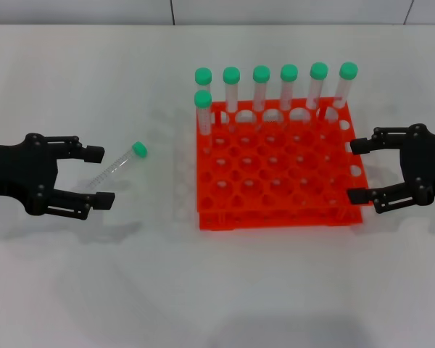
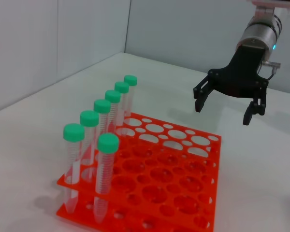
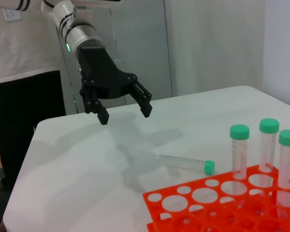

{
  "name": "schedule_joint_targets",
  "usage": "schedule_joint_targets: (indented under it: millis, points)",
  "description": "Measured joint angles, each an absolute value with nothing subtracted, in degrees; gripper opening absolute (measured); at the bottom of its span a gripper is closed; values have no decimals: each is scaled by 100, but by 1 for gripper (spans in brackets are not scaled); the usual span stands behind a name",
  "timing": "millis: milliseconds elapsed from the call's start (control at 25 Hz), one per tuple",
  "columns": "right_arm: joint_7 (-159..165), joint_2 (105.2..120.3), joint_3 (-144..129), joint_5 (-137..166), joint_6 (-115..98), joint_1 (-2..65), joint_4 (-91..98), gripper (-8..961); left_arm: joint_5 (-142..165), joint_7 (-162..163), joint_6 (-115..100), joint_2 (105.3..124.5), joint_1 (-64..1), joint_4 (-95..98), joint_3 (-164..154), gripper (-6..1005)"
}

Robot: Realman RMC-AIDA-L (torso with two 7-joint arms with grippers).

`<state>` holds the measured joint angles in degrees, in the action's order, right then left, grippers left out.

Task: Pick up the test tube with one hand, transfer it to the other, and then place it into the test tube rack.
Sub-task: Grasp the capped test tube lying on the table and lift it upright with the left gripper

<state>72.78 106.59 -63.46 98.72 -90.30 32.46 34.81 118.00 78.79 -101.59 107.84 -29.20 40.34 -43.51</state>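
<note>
The robot's left gripper should grip the lower end of the test tube (image 1: 95,182) that lies on the table, at the other end from its green cap.
The test tube (image 1: 117,168) (image 3: 183,163), clear with a green cap, lies on the white table to the left of the test tube rack, cap pointing toward the rack. My left gripper (image 1: 99,177) (image 3: 124,115), on the green-ringed arm, hovers open above the table, its fingertips on either side of the tube's bottom end in the head view, holding nothing. The orange-red test tube rack (image 1: 275,217) (image 2: 203,145) (image 3: 183,203) stands at the centre. Just off the rack's right side, my right gripper (image 1: 357,171) (image 2: 222,113) hangs open and empty.
Several green-capped tubes (image 1: 261,90) (image 2: 102,135) (image 3: 269,145) stand upright along the rack's back row, and one more (image 1: 203,112) stands in the second row at the left. Grey wall panels rise behind the table.
</note>
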Motion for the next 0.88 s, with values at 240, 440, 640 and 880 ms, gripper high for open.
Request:
schedule_joint_targets:
  millis: [240, 440, 640, 880]
  points:
    - [7278, 10688, -6347, 9876, -8998, 3253, 3480, 868, 11811, 7890, -10162, 10784, -2925, 4037, -4351, 860]
    - [7285, 10692, -6354, 9879, -8982, 3260, 3481, 868, 11849, 7894, -10157, 10790, -2927, 4040, -4348, 859]
    - [7286, 10690, -6346, 9879, -8982, 3261, 3481, 869, 11855, 7918, -10158, 10792, -2927, 4043, -4348, 859]
    - [7286, 10687, -6331, 9878, -8982, 3261, 3481, 868, 11873, 8263, -10226, 10798, -2968, 4208, -4347, 858]
